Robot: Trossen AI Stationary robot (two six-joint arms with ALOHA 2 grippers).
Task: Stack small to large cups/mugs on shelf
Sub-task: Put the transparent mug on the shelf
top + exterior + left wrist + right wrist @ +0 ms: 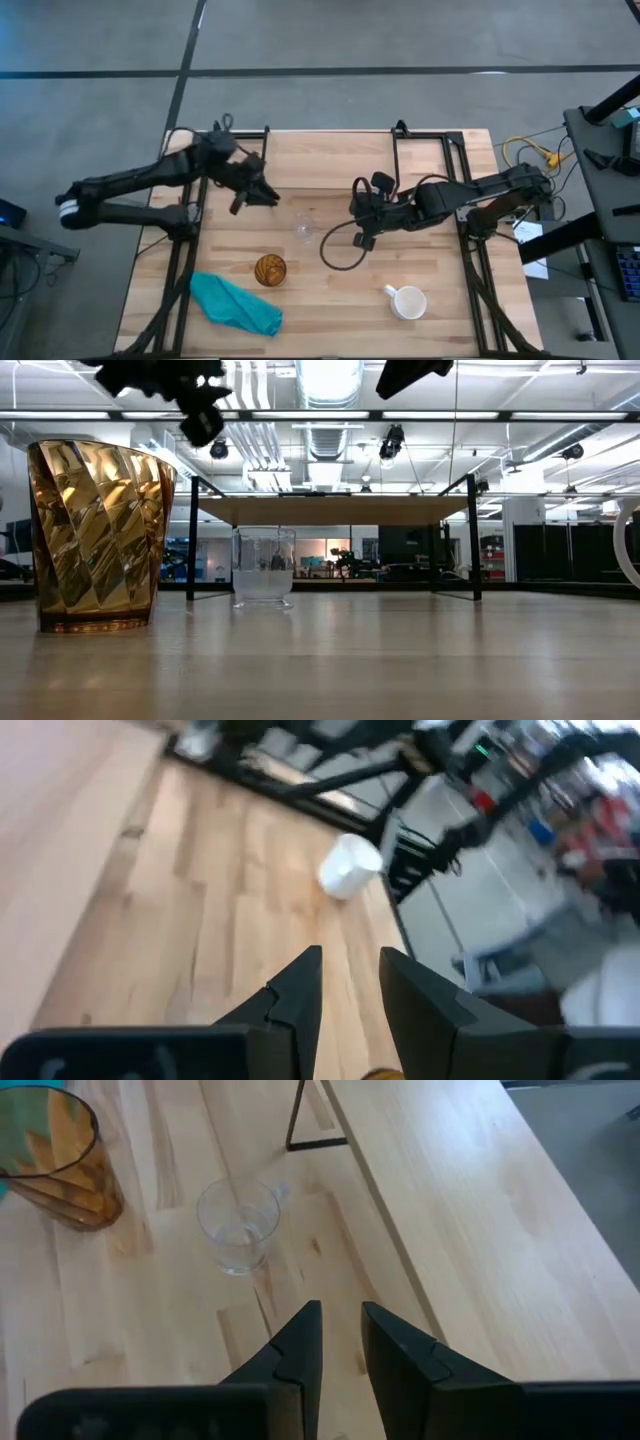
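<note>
Next, my left gripper grips the tiny clear glass cup's rim (pixel 299 237) on the side that faces toward the amber-brown patterned cup.
The tiny clear glass cup (pixel 303 228) (pixel 238 1223) (pixel 263 567) stands upright on its base mid-table. The amber-brown patterned cup (pixel 270 270) (pixel 95 535) stands nearer the front, and the white mug (pixel 408 301) (pixel 350 867) sits to the front right. The shelf (pixel 340 160) (pixel 335 510) stands on thin black legs at the far side, and its board top carries none of the cups. My left gripper (pixel 262 192) (pixel 350 982) hovers left of the glass. My right gripper (pixel 360 212) (pixel 340 1330) hovers right of it. Each is open by a narrow gap and holds nothing.
A teal cloth (pixel 235 303) lies crumpled at the front left, beside the amber cup. A black cable (pixel 335 250) loops down from the right arm over the table. Bare wood lies between the glass and the mug.
</note>
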